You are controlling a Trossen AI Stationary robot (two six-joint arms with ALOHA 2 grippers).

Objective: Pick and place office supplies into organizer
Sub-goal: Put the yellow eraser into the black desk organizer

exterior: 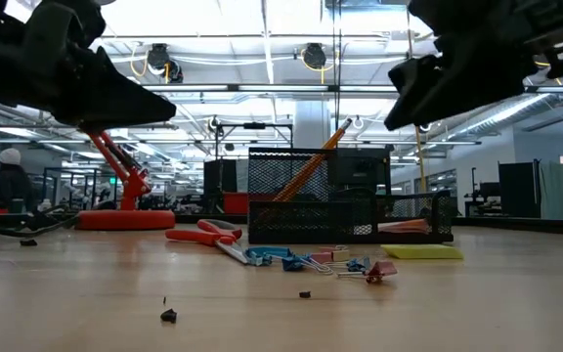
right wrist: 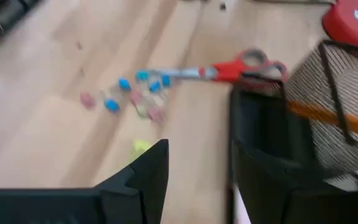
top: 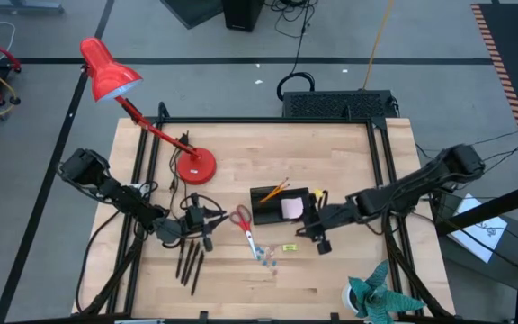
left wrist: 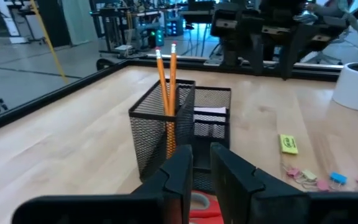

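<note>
The yellow piece near the organizer is next for my right gripper, which should go to it and close on its end (top: pixel 294 247) (right wrist: pixel 140 157) facing away from the clips.
The black mesh organizer (top: pixel 257 209) stands mid-table with two orange pencils (left wrist: pixel 166 81) upright in its tall compartment and the pink note pad (top: pixel 291 208) in the low one. The red-handled scissors (top: pixel 245 227), bluish and pink clips (top: pixel 268 261) and yellow piece (top: pixel 288 247) lie on the table before it. Dark pens (top: pixel 190 261) lie to the left. My left gripper (top: pixel 203 223) hovers left of the scissors' handles, its fingers a narrow gap apart (left wrist: pixel 202 158). My right gripper (top: pixel 320 236) hangs open (right wrist: pixel 199 168) off the organizer's near right corner. Both are empty.
The red desk lamp (top: pixel 151 126) stands on its round base (top: pixel 194 166) behind the left arm. A teal leafy plant (top: pixel 376 297) sits at the near right edge. A black box with cables (top: pixel 335 103) is beyond the far edge. Bare wood lies along the near edge.
</note>
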